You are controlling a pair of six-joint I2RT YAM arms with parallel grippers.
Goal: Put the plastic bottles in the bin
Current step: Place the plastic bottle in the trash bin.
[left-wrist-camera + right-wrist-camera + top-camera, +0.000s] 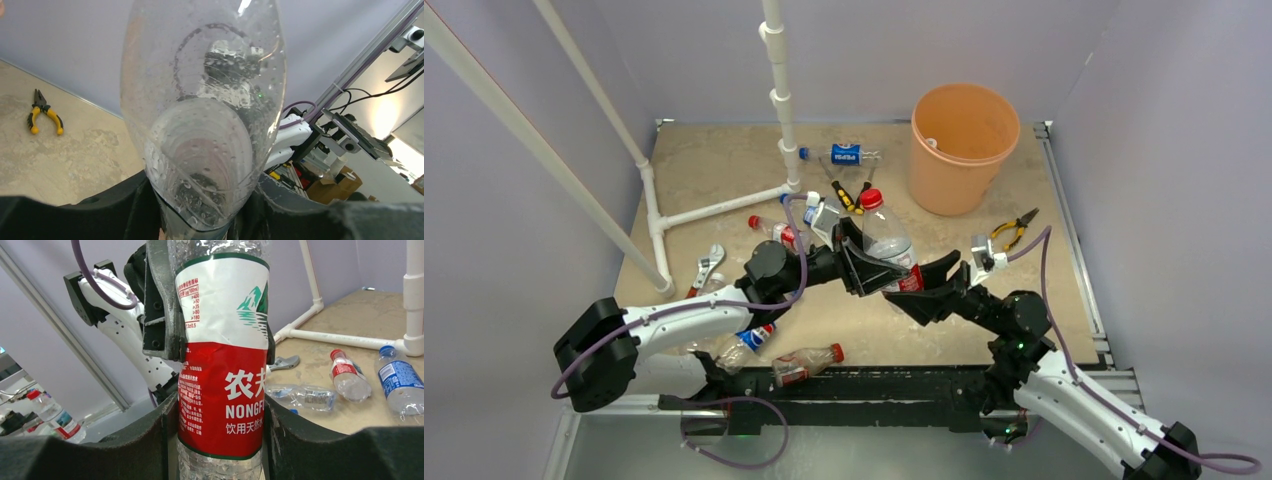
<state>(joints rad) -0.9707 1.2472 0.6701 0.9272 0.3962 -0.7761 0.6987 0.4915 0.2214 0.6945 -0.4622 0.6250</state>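
Note:
Next, my right gripper opens and takes the red cap (871, 198), as it holds the clear bottle low on its label, close to my left gripper.
A large clear bottle (887, 240) with a red cap and a red-and-white label is held above the table's middle by both grippers. My left gripper (861, 262) is shut on its clear upper body (205, 100); its own view is (200, 202). My right gripper (927, 287) is shut on the red label (222, 390); its own view is (220, 445). The orange bin (962, 150) stands at the far right, apart from both grippers. Other bottles lie around: a blue-label one (839, 154), a red-cap one (769, 228), and two near the left arm (749, 343) (806, 362).
A white pipe frame (724, 205) stands at the far left. Yellow-handled pliers (1016, 230) lie right of the arms, also in the left wrist view (45, 117). Two screwdrivers (849, 195) lie mid-table. A wrench (707, 268) lies left. The right wrist view shows bottles (347, 377) (400, 382).

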